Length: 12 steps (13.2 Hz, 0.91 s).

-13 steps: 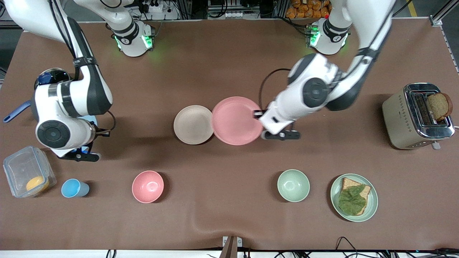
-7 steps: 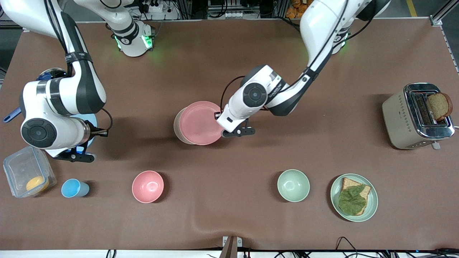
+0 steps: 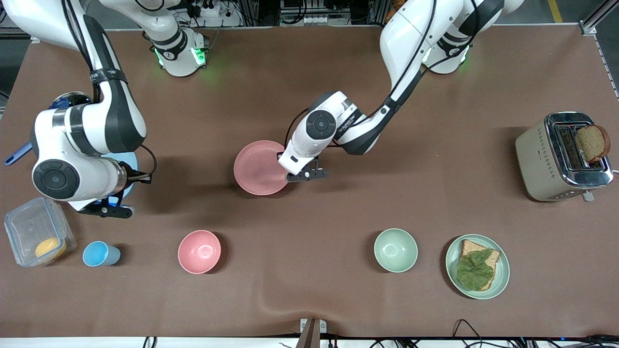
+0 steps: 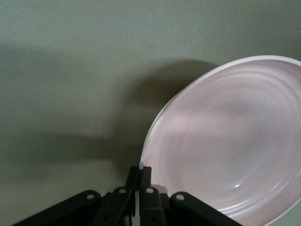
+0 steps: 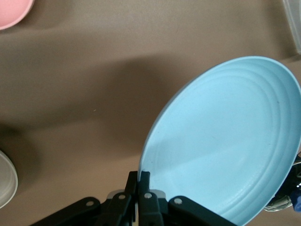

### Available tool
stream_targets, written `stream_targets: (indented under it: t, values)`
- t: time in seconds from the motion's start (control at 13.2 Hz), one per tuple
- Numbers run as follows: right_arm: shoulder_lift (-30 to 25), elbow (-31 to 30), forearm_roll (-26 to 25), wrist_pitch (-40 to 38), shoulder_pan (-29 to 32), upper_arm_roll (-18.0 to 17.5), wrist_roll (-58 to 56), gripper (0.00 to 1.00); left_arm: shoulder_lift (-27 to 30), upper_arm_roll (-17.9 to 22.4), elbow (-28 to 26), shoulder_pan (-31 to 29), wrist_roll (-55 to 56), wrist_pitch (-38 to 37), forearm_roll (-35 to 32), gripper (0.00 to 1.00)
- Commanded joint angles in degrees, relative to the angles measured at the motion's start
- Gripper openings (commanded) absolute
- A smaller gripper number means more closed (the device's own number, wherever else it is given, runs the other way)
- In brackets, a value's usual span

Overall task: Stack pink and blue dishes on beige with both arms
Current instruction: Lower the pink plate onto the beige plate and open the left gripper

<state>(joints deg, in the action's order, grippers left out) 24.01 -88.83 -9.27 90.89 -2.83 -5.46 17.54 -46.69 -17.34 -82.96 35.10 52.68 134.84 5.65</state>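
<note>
The robot's left gripper will release the pink plate stacked squarely on the beige plate at the table's middle (image 3: pixel 261 168) (image 4: pixel 239 143).
The pale pink plate (image 3: pixel 258 167) (image 4: pixel 225 141) sits at the table's middle, directly over the spot of the beige plate, which is hidden beneath it in the front view. I cannot tell whether the two touch. My left gripper (image 3: pixel 284 170) (image 4: pixel 140 172) is shut on the pink plate's rim, on the side toward the left arm's end. Near the right arm's end, my right gripper (image 3: pixel 137 179) (image 5: pixel 139 176) is shut on the rim of the light blue plate (image 3: pixel 130 162) (image 5: pixel 221 141), holding it tilted above the table. The right arm covers most of that plate in the front view.
Nearer the front camera stand a plastic box (image 3: pixel 36 237) with an orange item, a blue cup (image 3: pixel 99 253), a pink bowl (image 3: pixel 199 251), a green bowl (image 3: pixel 395 250) and a green plate with toast (image 3: pixel 478 266). A toaster (image 3: pixel 563 154) stands at the left arm's end and a pot (image 3: pixel 67 101) by the right arm.
The left arm carried the pink plate from beside the beige plate to over it, covering it fully in the front view. The right arm with the blue plate shifted only slightly.
</note>
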Motion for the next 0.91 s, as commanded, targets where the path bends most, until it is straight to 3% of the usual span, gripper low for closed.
stream_targets:
  t: [0.0, 0.83]
  values:
    - [-0.3, 0.2, 1.2, -0.8, 0.0, -0.1, 0.9, 0.0, -1.7, 0.7, 2.4, 1.4, 1.6, 0.7, 0.6, 0.0]
    - [-0.3, 0.0, 1.3, -1.1, 0.0, -0.1, 0.9, 0.0, -2.3, 0.7, 2.2, 3.4, 4.3, 0.7, 0.2, 0.0]
